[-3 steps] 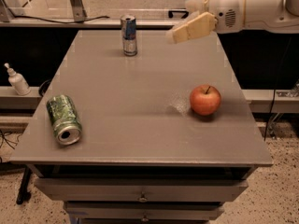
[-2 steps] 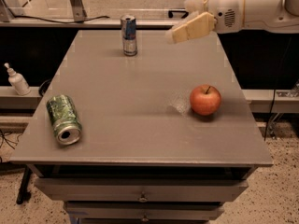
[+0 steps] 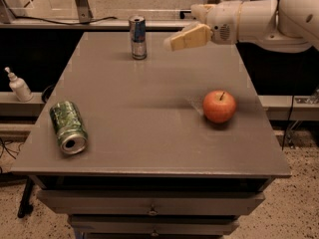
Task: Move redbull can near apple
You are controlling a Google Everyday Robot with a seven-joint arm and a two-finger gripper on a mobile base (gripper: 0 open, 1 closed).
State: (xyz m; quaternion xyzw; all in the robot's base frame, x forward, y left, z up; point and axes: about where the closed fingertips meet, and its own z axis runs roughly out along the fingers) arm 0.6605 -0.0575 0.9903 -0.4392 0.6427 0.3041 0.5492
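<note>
The fingers of my gripper need to close on the middle of the redbull can (image 3: pixel 138 38), at a height about halfway between the can's top and its bottom.
The redbull can (image 3: pixel 138 37), slim, blue and silver, stands upright near the table's far edge, left of centre. The apple (image 3: pixel 219 106), red-orange with a short dark stem, sits on the right half of the table, well apart from the can. My gripper (image 3: pixel 174 41), cream-coloured on a white arm reaching in from the upper right, hovers above the table's far part. It is just right of the can at about the can's height and does not touch it. It holds nothing that I can see.
A wider green patterned can (image 3: pixel 68 127) lies on its side near the front left corner of the grey table (image 3: pixel 149 148). A small white bottle (image 3: pixel 19 85) stands on a ledge off the table's left side. Drawers sit below the front edge.
My gripper has moved a little left and down, closer to the redbull can. The cans and the apple have not moved.
</note>
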